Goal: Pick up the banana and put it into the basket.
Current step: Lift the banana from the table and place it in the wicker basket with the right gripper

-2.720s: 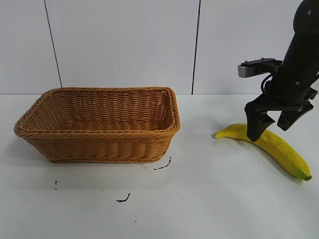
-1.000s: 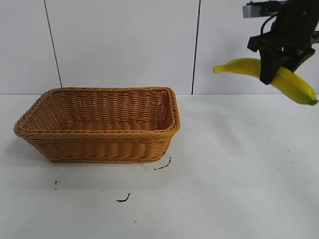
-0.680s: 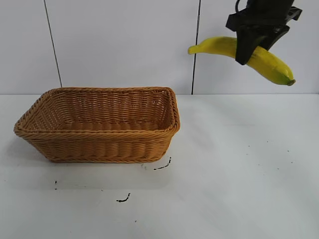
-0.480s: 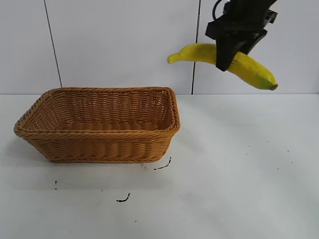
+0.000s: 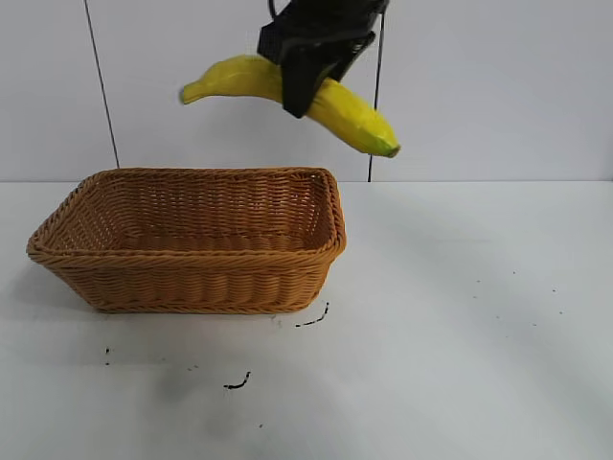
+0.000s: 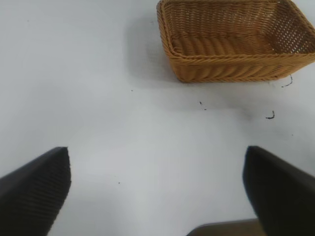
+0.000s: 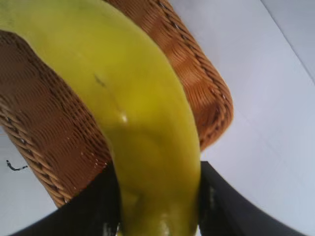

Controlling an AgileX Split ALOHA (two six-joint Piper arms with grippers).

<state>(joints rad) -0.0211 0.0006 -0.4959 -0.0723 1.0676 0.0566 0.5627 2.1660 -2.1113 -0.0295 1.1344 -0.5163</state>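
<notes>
My right gripper needs to let go of the banana on the middle of the tan wicker basket's bottom (image 5: 223,235), lengthwise behind the basket's front rim.
My right gripper (image 5: 308,81) is shut on the yellow banana (image 5: 340,105) and holds it high in the air, above the right part of the tan wicker basket (image 5: 192,278). The banana lies roughly level, its greenish tip to the right past the basket's right rim. In the right wrist view the banana (image 7: 142,123) fills the space between the fingers (image 7: 216,201), with the basket (image 7: 49,137) below it. My left gripper (image 6: 157,191) is open and empty over bare table, away from the basket (image 6: 231,64); it does not show in the exterior view.
The white table (image 5: 460,316) carries small black marks (image 5: 238,383) in front of the basket. A white panelled wall (image 5: 192,86) stands behind.
My right gripper lifted the banana off the table at the right and has carried it leftward, from beyond the basket's right side to above the basket.
</notes>
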